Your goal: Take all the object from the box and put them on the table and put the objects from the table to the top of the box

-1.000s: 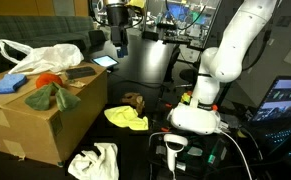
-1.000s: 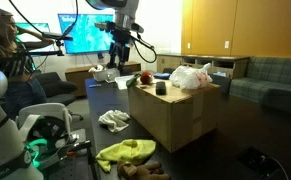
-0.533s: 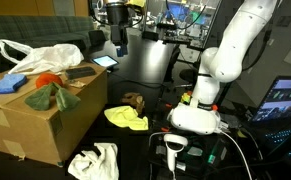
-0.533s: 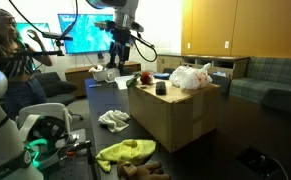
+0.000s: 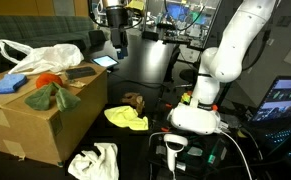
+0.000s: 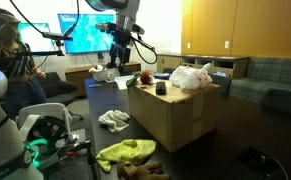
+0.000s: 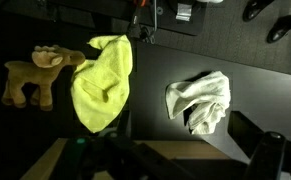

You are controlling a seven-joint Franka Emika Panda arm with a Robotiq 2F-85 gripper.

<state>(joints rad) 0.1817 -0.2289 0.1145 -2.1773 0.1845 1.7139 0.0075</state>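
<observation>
My gripper closes next on the long sides of the black object (image 5: 81, 72) lying on the cardboard box, just behind the red object.
A cardboard box (image 5: 40, 115) (image 6: 175, 112) stands on the dark table. On top of it lie a white plastic bag (image 5: 45, 58) (image 6: 190, 75), a blue object (image 5: 7, 86), a red object (image 5: 50, 80), a green cloth (image 5: 57, 96) and a small black block (image 6: 161, 88). On the table lie a yellow cloth (image 5: 126, 118) (image 7: 100, 85), a brown toy moose (image 5: 135, 101) (image 7: 35, 75) and a white cloth (image 5: 95, 160) (image 7: 198, 100). My gripper (image 5: 115, 45) (image 6: 120, 55) hangs high above the table beside the box, open and empty, apart from everything.
The robot base (image 5: 200, 110) stands right of the cloths. Monitors (image 6: 85, 35) and desks fill the background, and a person (image 6: 10, 60) stands there. The box's edge (image 7: 185, 158) shows low in the wrist view.
</observation>
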